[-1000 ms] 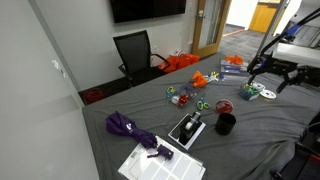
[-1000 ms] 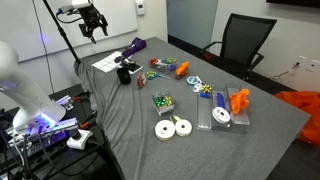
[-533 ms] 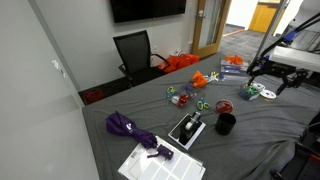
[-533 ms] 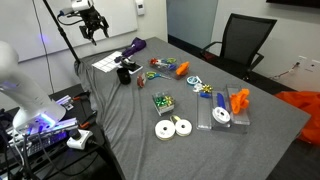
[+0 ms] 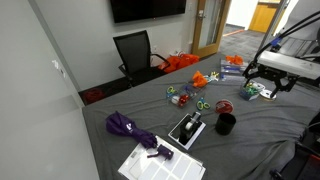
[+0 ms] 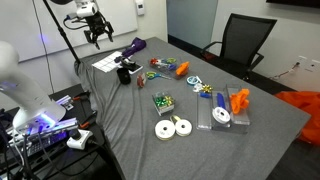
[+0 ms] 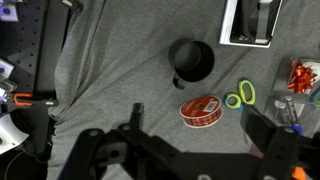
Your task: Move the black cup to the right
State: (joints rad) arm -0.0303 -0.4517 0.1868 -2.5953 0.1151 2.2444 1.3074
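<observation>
Next, my gripper should go to the black cup's handle (image 5: 234,120) (image 7: 178,82), on the side near the red tape roll, and close there.
The black cup (image 5: 226,124) stands upright on the grey-covered table (image 5: 130,105), near its front edge. It also shows in an exterior view (image 6: 125,74), next to a flat black-and-white device (image 5: 187,128). In the wrist view the cup (image 7: 190,60) is seen from above, its mouth open. My gripper (image 5: 269,84) hangs in the air over the table, well apart from the cup, and it shows high above the table corner in an exterior view (image 6: 97,35). Its fingers (image 7: 195,130) are spread wide and hold nothing.
A red tape roll (image 7: 201,110) and green scissors (image 7: 240,95) lie near the cup. A purple umbrella (image 5: 128,127), papers (image 5: 150,165), white tape rolls (image 6: 174,127), a green box (image 6: 160,101) and orange items (image 6: 238,100) lie on the table. A black chair (image 5: 135,52) stands behind.
My gripper has moved slightly lower and closer to the table. The cup and the other objects have not moved.
</observation>
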